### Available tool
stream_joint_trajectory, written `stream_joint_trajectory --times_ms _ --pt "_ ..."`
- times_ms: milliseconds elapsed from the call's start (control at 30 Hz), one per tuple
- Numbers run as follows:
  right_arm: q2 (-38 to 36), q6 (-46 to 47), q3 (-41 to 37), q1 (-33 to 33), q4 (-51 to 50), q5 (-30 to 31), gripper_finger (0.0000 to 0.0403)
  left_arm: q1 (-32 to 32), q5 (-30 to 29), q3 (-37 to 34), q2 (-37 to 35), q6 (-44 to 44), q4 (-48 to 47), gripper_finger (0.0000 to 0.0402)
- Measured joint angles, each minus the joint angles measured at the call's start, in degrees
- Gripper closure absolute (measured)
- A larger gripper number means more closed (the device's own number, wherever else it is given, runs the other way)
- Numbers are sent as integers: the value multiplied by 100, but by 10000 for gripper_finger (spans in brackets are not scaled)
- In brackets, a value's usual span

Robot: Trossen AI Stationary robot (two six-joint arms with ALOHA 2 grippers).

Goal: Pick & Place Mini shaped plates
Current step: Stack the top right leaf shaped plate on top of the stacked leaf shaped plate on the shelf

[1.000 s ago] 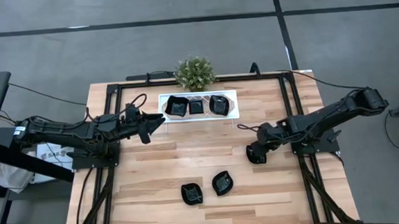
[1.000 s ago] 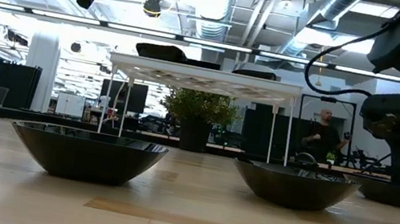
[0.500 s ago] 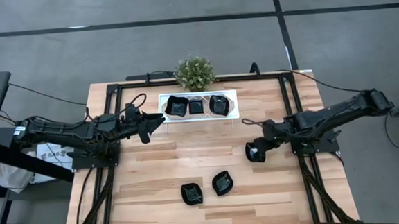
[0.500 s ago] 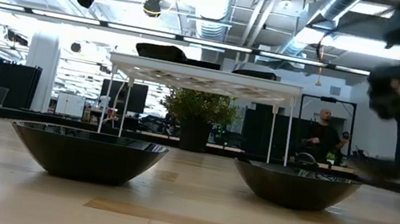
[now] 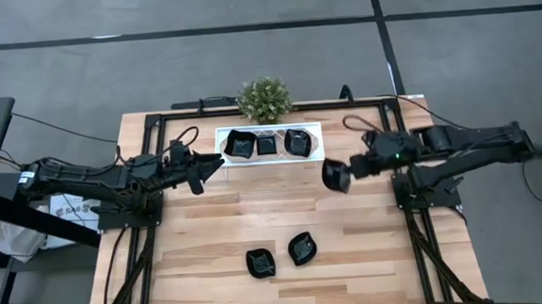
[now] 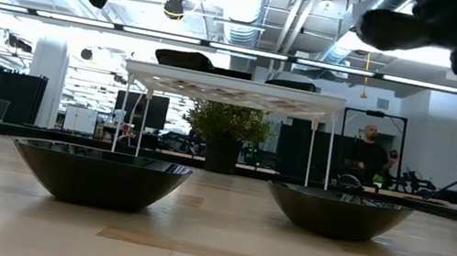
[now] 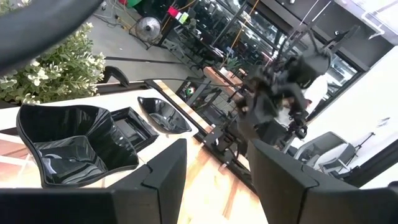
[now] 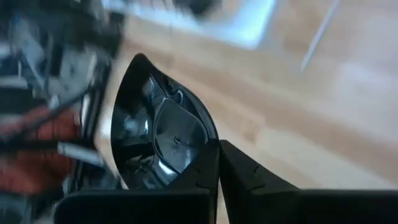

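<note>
Next, my right gripper stacks the black plate it holds on the white tray's plate (image 5: pixel 300 144) (image 8: pixel 197 4) that is nearest to it.
Three glossy black mini plates (image 5: pixel 267 144) lie in the white tray (image 5: pixel 316 153) at the table's far side; the left wrist view shows them too (image 7: pixel 68 149). Two more rest on their bases on the wood near the near edge (image 5: pixel 261 262) (image 5: pixel 302 248), and they loom large in the low view (image 6: pixel 99 176) (image 6: pixel 337 211). My right gripper (image 5: pixel 348 173) is shut on a sixth plate (image 5: pixel 335 175) in the air, right of the tray. My left gripper (image 5: pixel 215 163) hovers open at the tray's left end, touching nothing. My right gripper pinches the plate's rim (image 8: pixel 208 152) between its two fingers (image 8: pixel 199 180), one on the hollow side and one on the underside. It comes in slanting down from the table's right. The plate is lifted clear and tipped up on edge, its hollow (image 8: pixel 168 140) facing the wrist camera.
A small green potted plant (image 5: pixel 265 98) stands just beyond the tray at the far edge. Black frame rails run along both sides of the table (image 5: pixel 150 178) (image 5: pixel 392 126). Bare wood lies between the tray and the two near plates. People show in the room behind (image 6: pixel 371 156).
My right gripper has risen from the table with the plate, lifting it clear. It has moved toward the far edge and the tray's right end, and the plate has tipped from lying flat to standing on edge.
</note>
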Motion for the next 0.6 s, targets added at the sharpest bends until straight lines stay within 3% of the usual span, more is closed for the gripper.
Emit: stream_joint_trajectory --times_ms 133,300,600 --pt "475 -536 478 -554 92 75 401 0 0 0 2 2 0 230" --pt "1255 -1698 1033 -1487 183 -331 402 0 -1 0 0 112 2 230" --pt "2651 -3574 2074 -3172 196 -1898 402 -2 0 0 0 151 0 230"
